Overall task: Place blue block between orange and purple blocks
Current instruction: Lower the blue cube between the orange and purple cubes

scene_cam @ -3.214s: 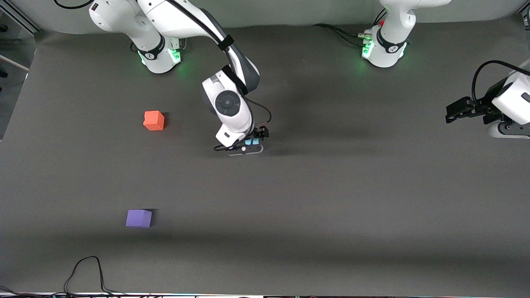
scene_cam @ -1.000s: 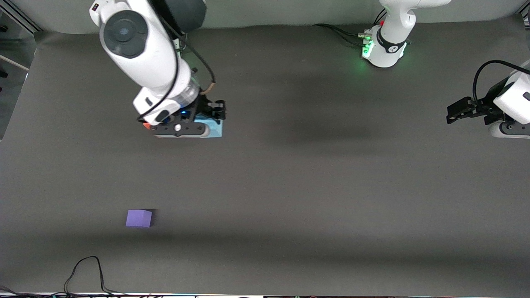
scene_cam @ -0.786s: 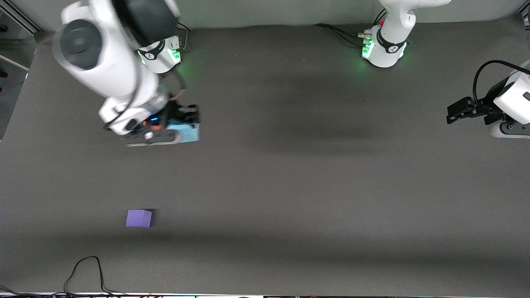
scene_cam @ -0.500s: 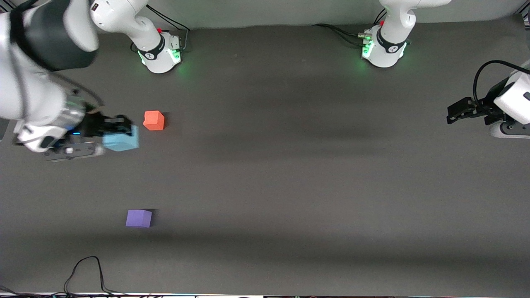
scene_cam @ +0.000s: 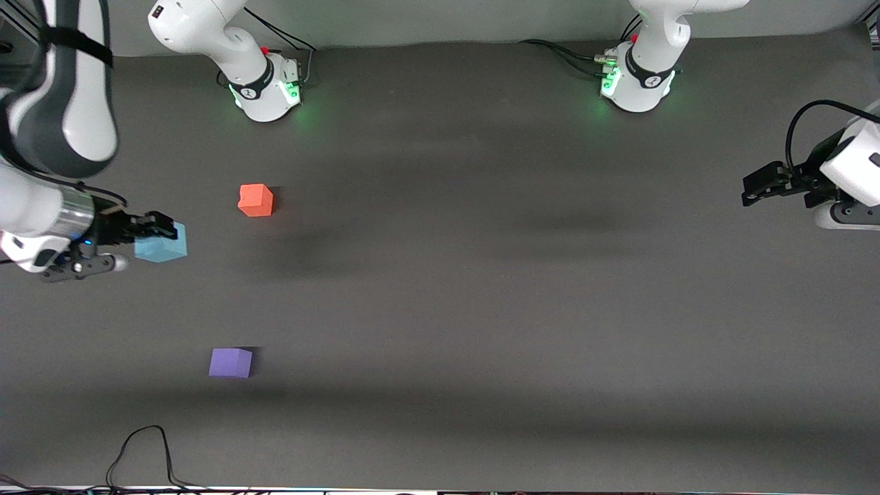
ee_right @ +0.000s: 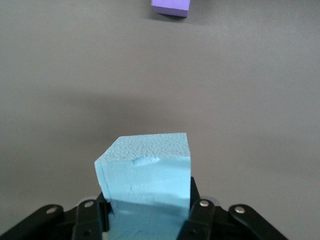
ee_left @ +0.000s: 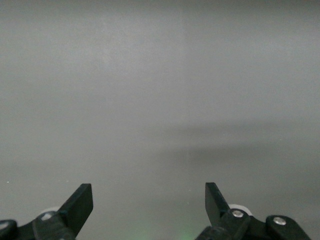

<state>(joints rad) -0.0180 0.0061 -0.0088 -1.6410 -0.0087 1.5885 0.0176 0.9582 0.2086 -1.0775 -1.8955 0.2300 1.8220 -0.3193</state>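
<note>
Next, I set the light blue block, now held in the air over the table, down with my right gripper on the mat, about midway point(scene_cam: 247, 279) between the orange and purple blocks.
My right gripper point(scene_cam: 152, 238) is shut on the light blue block point(scene_cam: 161, 243) and holds it in the air over the table at the right arm's end. The block fills the lower middle of the right wrist view point(ee_right: 146, 177). The orange block point(scene_cam: 256, 200) sits on the table toward the right arm's base. The purple block point(scene_cam: 231, 362) sits nearer the front camera and shows at the edge of the right wrist view point(ee_right: 171, 7). My left gripper point(scene_cam: 755, 186) is open and empty, waiting at the left arm's end of the table; its wrist view point(ee_left: 148, 202) shows only bare table.
A black cable point(scene_cam: 148, 450) loops on the table near the front edge, nearer the camera than the purple block. The two arm bases point(scene_cam: 265, 86) point(scene_cam: 636, 79) stand along the back edge. The table is a plain dark grey mat point(scene_cam: 481, 309).
My right gripper lifted the blue block from the middle of the table and carried it past the orange block toward the right arm's end. The left arm has not moved.
</note>
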